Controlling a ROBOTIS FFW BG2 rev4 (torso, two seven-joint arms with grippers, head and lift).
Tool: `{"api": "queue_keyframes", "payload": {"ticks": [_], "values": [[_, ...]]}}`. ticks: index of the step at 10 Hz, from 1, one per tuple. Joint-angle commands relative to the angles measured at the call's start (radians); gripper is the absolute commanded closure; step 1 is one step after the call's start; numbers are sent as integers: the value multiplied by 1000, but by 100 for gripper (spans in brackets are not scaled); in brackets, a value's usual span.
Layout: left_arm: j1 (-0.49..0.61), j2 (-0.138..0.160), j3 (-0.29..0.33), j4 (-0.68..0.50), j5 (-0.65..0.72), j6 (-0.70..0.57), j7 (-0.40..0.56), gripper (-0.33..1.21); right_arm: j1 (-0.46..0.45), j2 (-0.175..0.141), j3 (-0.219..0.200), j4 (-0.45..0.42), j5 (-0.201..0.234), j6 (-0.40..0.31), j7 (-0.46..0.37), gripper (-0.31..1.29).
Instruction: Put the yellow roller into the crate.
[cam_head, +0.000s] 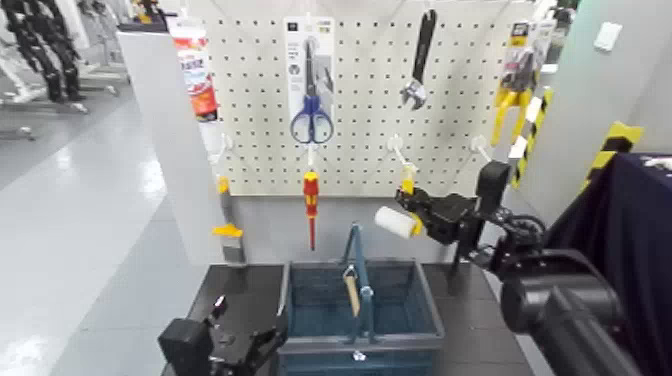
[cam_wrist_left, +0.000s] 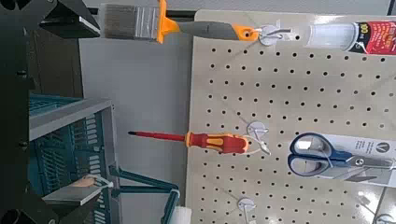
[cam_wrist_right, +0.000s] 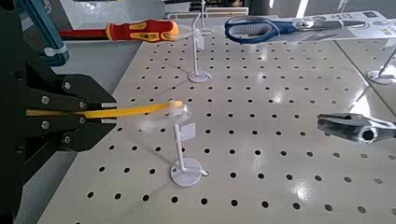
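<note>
Next, my right gripper releases the yellow roller inside the crate, setting it against the crate's near side (cam_head: 370, 331), beside the carrying handle of the crate.
The yellow roller (cam_head: 393, 222) hangs in front of the pegboard, white sleeve to the left, its yellow handle pinched by my right gripper (cam_head: 420, 214). It is above and just right of the crate's far right corner. In the right wrist view the gripper (cam_wrist_right: 101, 112) is shut on the thin yellow handle (cam_wrist_right: 140, 109), whose tip ends close to a white peg (cam_wrist_right: 186, 149). The blue-grey crate (cam_head: 425, 300) stands on the dark table below, a wooden-handled hammer (cam_head: 352, 290) inside; its slats also show in the left wrist view (cam_wrist_left: 65, 140). My left gripper (cam_head: 240, 335) is parked low at the front left, fingers apart.
On the pegboard (cam_head: 360, 110) hang blue scissors (cam_head: 311, 120), a wrench (cam_head: 420, 60), yellow pliers (cam_head: 512, 95) and a red-and-yellow screwdriver (cam_head: 311, 200). A brush (cam_wrist_left: 140, 21) hangs beside the board. Dark cloth (cam_head: 640, 230) lies at the right.
</note>
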Motion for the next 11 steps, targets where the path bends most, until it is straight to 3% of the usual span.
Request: {"api": "queue_keyframes", "payload": {"ticks": [1, 7, 9, 11], "values": [[2, 1, 0, 0, 0, 5, 0, 11, 82, -3, -28, -155, 2, 54, -13, 123], [-2, 4, -3, -2, 0, 8, -2, 11, 277, -2, -71, -491, -3, 280, -76, 123], [-5, 7, -7, 0, 0, 8, -2, 11, 324, -11, -68, -504, -46, 306, -97, 123], [-6, 7, -7, 0, 0, 9, -3, 11, 354, -2, -66, -462, -98, 314, -103, 123]]}}
